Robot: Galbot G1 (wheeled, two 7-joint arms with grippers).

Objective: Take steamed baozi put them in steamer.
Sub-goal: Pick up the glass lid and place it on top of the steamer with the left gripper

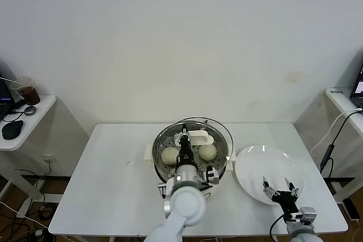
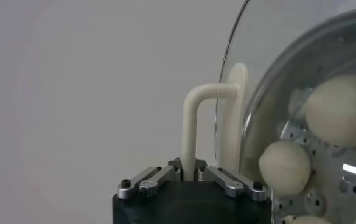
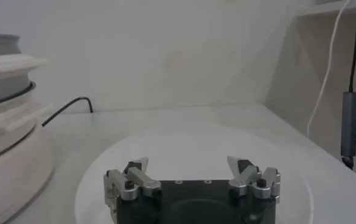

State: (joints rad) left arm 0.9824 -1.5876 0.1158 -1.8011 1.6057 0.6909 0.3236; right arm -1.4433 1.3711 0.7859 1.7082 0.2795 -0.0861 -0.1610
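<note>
I will release the glass lid from my left gripper flat on top of the steamer (image 1: 191, 151), covering the tray's baozi.
The steamer (image 1: 160, 147) stands mid-table with four pale steamed baozi (image 1: 169, 155) (image 1: 208, 152) on its perforated tray (image 2: 314, 198). In the left wrist view the baozi (image 2: 285, 167) (image 2: 342, 109) show through the glass lid (image 2: 257, 55). My left gripper (image 1: 184, 140) (image 2: 190, 173) is shut on the lid's white handle (image 2: 190, 131) and holds the lid (image 1: 220, 131) tilted over the steamer. My right gripper (image 1: 279, 188) (image 3: 191, 167) hovers open and holds nothing over the white plate (image 1: 266, 160) (image 3: 190, 143), which is bare.
The steamer's cream base (image 3: 13, 164) lies just left of the plate. A side table at far left carries a cup (image 1: 27, 90) and a mouse (image 1: 12, 130). A cable (image 1: 332, 145) hangs by the table's right edge.
</note>
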